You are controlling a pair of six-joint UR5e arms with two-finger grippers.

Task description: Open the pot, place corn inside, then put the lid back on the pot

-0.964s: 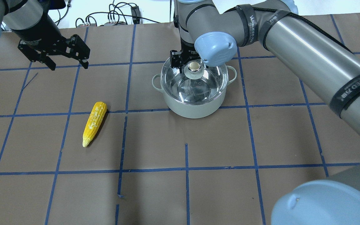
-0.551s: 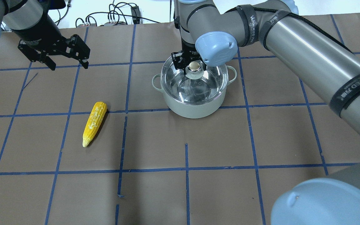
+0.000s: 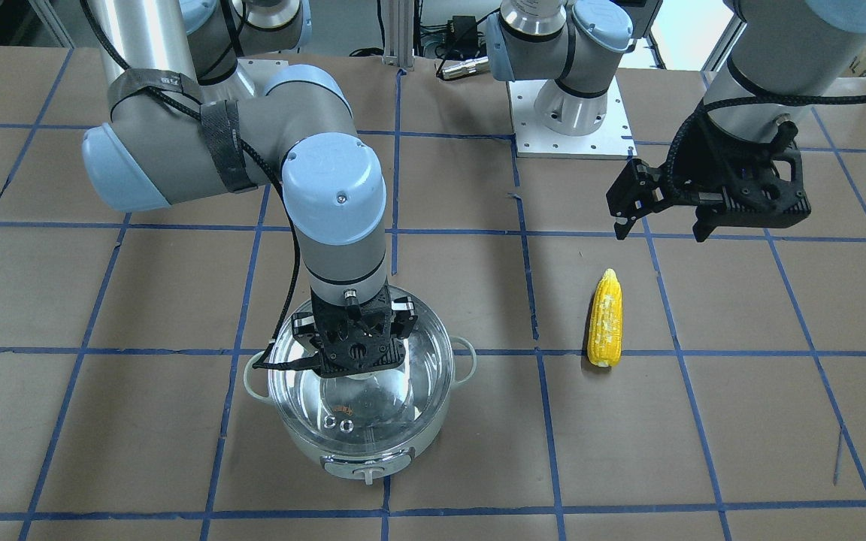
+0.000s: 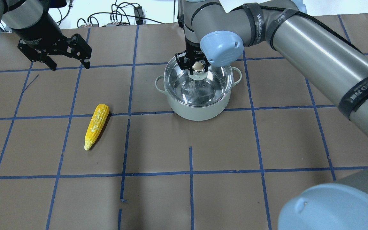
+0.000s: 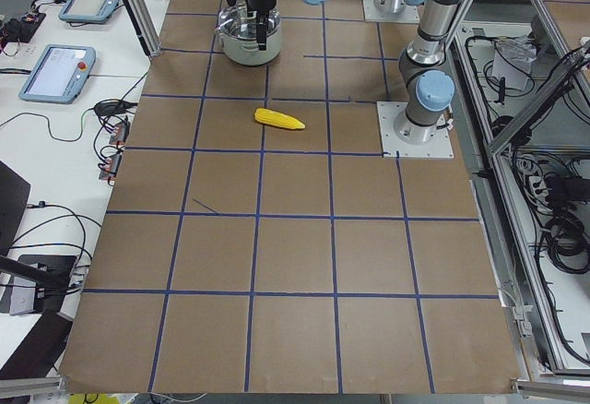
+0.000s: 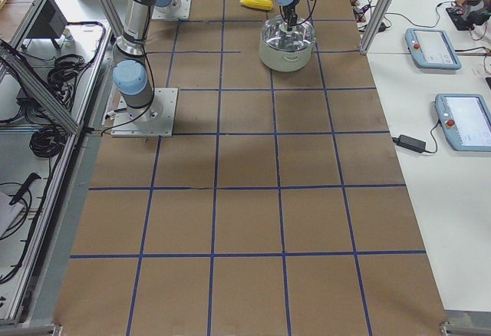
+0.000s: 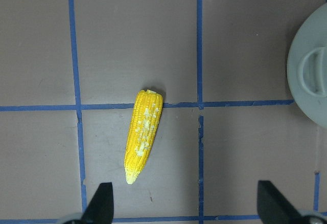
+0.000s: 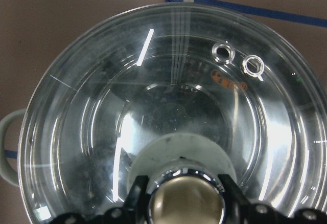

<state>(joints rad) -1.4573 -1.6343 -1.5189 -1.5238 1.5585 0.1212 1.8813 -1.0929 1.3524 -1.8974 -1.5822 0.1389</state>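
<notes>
The corn is next for my left gripper, which should go down and close across its middle [image 3: 607, 312] [image 7: 141, 139], between the pointed end and the thick end.
The pot [image 4: 196, 110] stands at the table's far middle with the clear glass lid [image 4: 204, 89] on it. My right gripper [image 4: 197, 65] comes straight down on the lid's centre knob [image 8: 186, 203]. Its fingers [image 8: 137, 196] press on both sides of the knob, so it is shut on it. The corn [image 4: 96, 126] lies on the brown table left of the pot, pointed end toward the robot. It also shows in the left wrist view [image 7: 143, 132]. My left gripper [image 4: 71, 67] hangs open and empty above the table, beyond the corn.
The brown paper table top [image 4: 222, 143] carries a grid of blue tape lines. Cables [image 4: 120, 16] lie past the far edge. The pot's loop handle [image 7: 311, 70] shows at the right edge of the left wrist view.
My right gripper has come down slightly at the lid's knob and closed around it. The lid stays on the pot. The left arm and the corn have not moved.
</notes>
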